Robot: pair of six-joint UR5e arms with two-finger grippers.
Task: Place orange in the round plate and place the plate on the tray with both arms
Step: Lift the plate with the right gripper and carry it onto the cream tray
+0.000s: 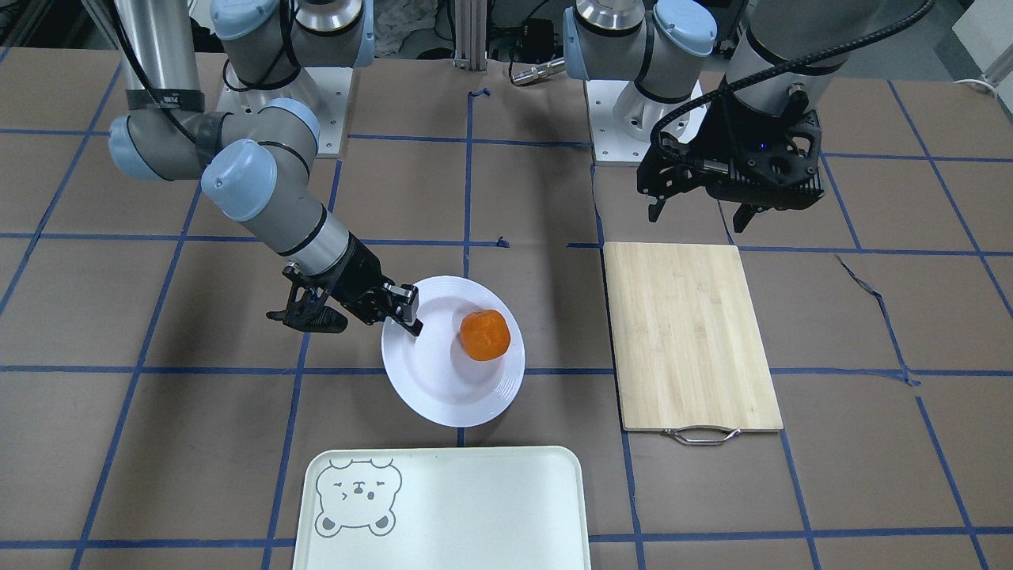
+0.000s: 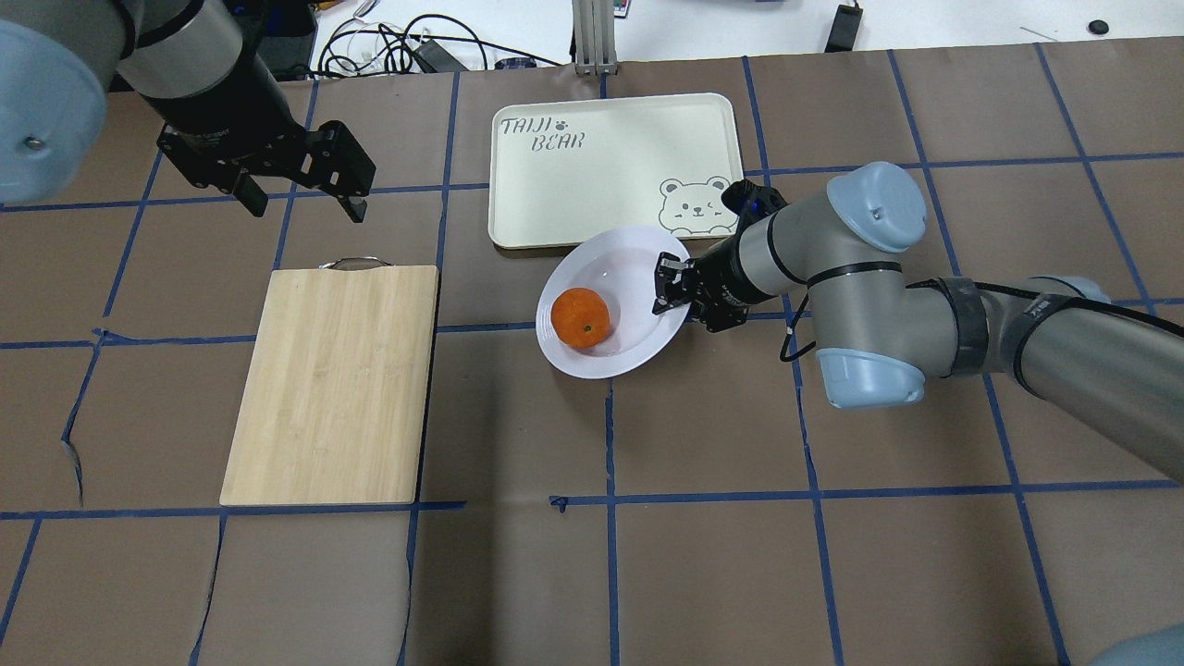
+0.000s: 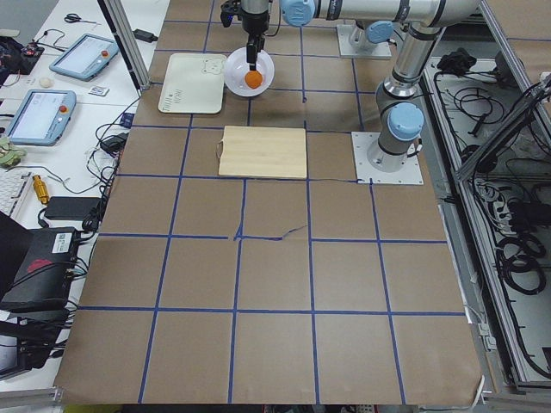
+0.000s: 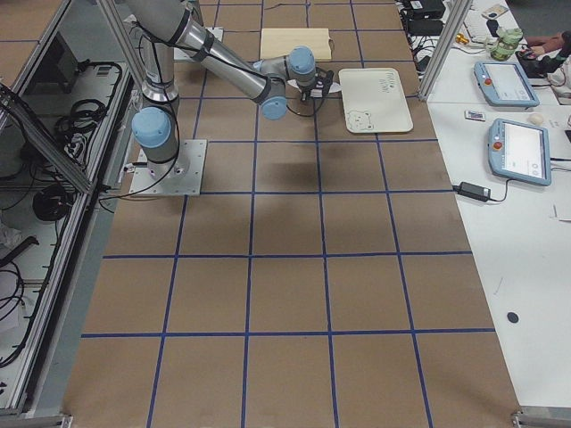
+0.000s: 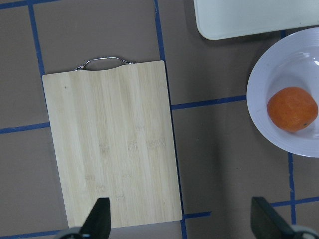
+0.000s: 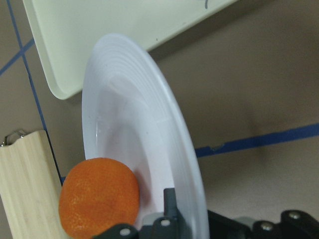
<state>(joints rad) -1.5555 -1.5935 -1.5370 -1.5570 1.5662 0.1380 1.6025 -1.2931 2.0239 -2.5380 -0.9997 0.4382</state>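
Note:
My right gripper is going to put the round plate, now tilted beside the tray, down on the middle of the tray point(image 1: 442, 548) beside the bear face.
The orange point(image 1: 484, 335) point(image 2: 580, 318) point(image 6: 98, 196) lies inside the round plate point(image 1: 443, 380) point(image 2: 610, 268) point(image 6: 129, 124), toward the cutting-board side. My right gripper point(image 1: 411, 321) point(image 2: 668, 287) is shut on the plate's rim on the side opposite the orange, and the plate looks tilted. The tray point(image 1: 475, 507) point(image 2: 601, 176) point(image 6: 75, 40) lies just beyond the plate, with its bear-face corner nearest the plate. My left gripper point(image 1: 698, 220) point(image 2: 305, 211) point(image 5: 182, 219) hangs open and holds nothing, above the table off one end of the board, well apart from the plate.
A bamboo cutting board point(image 1: 688, 332) point(image 2: 333, 379) point(image 5: 114, 144) with a metal handle lies on the left arm's side of the plate. Brown table covering with blue tape lines surrounds everything. Tablets and cables sit on a side bench past the tray.

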